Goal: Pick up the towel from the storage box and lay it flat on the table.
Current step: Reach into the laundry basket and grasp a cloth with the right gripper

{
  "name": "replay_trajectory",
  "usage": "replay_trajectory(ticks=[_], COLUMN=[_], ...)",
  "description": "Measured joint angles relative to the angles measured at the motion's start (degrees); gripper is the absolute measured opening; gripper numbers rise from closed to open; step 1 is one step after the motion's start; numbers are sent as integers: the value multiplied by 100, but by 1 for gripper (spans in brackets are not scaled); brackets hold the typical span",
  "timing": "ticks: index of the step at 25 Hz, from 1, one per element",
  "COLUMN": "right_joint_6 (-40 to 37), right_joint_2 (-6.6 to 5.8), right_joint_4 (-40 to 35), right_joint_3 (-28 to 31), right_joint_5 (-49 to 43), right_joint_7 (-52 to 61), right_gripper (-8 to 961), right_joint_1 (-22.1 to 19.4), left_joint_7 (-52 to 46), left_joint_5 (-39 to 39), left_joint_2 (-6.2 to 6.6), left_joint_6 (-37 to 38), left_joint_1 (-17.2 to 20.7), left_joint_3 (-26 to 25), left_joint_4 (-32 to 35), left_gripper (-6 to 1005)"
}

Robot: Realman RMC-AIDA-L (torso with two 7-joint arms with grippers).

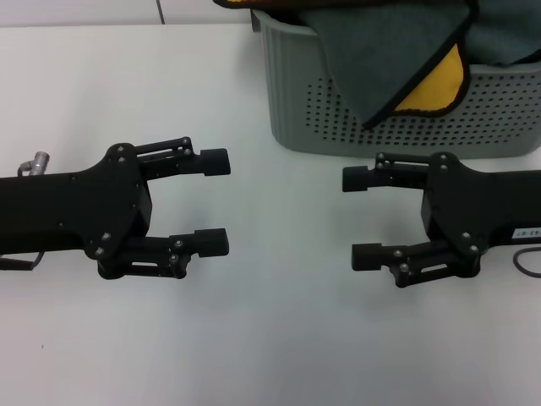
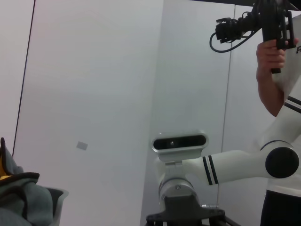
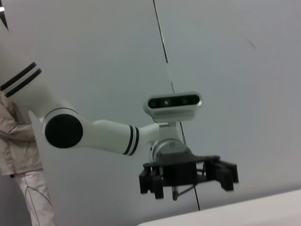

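My right gripper should move over the storage box next and close on the towel's black-edged top (image 1: 452, 5), just above the yellow corner that is hanging.
The towel (image 1: 380, 51), dark grey-green with black edging and a yellow reverse fold, lies in the storage box (image 1: 338, 118) at the back right of the table (image 1: 279, 321) and hangs over its front rim. A corner of it also shows in the left wrist view (image 2: 21, 197). My left gripper (image 1: 221, 201) is open and empty over the table, left of centre. My right gripper (image 1: 359, 216) is open and empty just in front of the box. The two grippers point at each other. The right wrist view shows the left gripper (image 3: 188, 176) farther off.
A lighter teal cloth (image 1: 507, 34) lies in the box behind the towel. A cable (image 1: 528, 262) runs off the right arm at the table's right edge. A small metal fitting (image 1: 34, 161) sits at the far left. A person holding a black control handle (image 2: 273, 42) stands nearby.
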Motion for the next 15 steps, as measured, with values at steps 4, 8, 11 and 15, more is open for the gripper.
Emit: replay_trajectory(ticks=[4,8,11,15], right_joint_6=[-50,-57,-66,-161], right_joint_2=[35,34,34,33], right_joint_4=[-7,-8,-8,-9], right_joint_3=[10,12,12,95], right_joint_5=[0,3,3,3], right_joint_7=[-25,-27,-29,-28], right_gripper=[859,858,858,857], right_joint_1=[139,178,177,163], left_joint_7=[-2,-3,-3,-3], left_joint_5=[0,0,0,0], left_joint_2=[0,0,0,0], left_joint_6=[0,0,0,0], left_joint_1=[32,102,136,140], left_joint_3=[0,0,0,0], left_joint_4=[-10,-13,-14,-14], left_gripper=[803,803,803,803])
